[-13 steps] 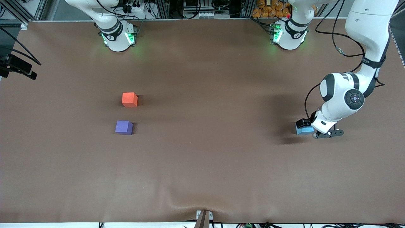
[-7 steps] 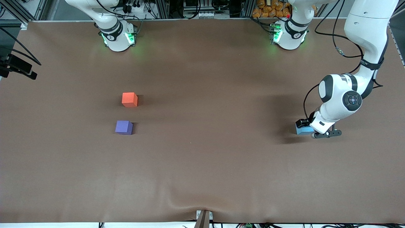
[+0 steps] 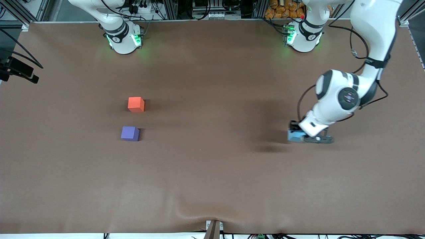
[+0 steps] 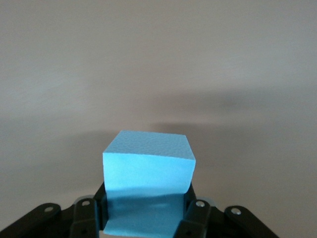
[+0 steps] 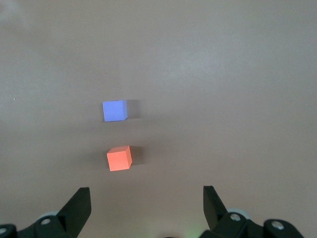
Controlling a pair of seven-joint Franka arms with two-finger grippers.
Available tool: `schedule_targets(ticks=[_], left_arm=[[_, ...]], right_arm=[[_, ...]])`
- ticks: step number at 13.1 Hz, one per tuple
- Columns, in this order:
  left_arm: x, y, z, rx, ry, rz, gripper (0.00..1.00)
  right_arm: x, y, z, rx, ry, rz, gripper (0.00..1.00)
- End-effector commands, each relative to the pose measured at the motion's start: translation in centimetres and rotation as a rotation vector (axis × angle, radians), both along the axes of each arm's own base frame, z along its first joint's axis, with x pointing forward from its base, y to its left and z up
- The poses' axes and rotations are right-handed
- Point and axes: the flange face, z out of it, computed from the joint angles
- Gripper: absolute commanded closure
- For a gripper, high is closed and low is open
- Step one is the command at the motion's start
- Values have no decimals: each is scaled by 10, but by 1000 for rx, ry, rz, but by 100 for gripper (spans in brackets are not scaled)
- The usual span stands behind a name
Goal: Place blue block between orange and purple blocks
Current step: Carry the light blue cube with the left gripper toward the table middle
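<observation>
Next, my left gripper puts the blue block down on the open table [image 3: 180,125], short of the orange and purple blocks.
My left gripper [image 3: 295,134] is shut on the light blue block [image 3: 293,135] and holds it a little above the brown table, at the left arm's end. In the left wrist view the blue block [image 4: 147,173] fills the space between the black fingers [image 4: 85,215]. The orange block [image 3: 136,104] sits on the table toward the right arm's end, and the purple block [image 3: 129,133] lies nearer to the front camera, with a gap between them. My right gripper [image 5: 146,196] hangs open high at the table's left edge, off to the side of the orange block [image 5: 119,158] and the purple block [image 5: 115,110], holding nothing; that arm waits.
The brown cloth [image 3: 212,172] covers the whole table and wrinkles at its near edge around a small bracket [image 3: 214,229]. My black right gripper juts in at the right arm's end. Both arm bases [image 3: 124,38] stand along the edge farthest from the front camera.
The left gripper closed on the blue block, lifted it off the table and carried it a short way toward the right arm's end. The right arm has not moved.
</observation>
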Motion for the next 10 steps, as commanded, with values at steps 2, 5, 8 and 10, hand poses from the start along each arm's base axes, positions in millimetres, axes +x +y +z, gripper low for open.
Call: schedule_targets(ticks=[2,5,8,10], left_arm=[[-8,-148,24,-88,-25,-98,100],[-18,-261,21,-179,-18,-119,100],[-32,-328,-1,-207,-28,-191,100],[-51,-369,-26,-213,-34,-246,100]], right_arm=[[-1,-4,3,16,1,3,0],[0,-4,2,16,1,1,0],[4,-6,-5,17,14,0,0],[14,-6,-22,19,49,0,0]])
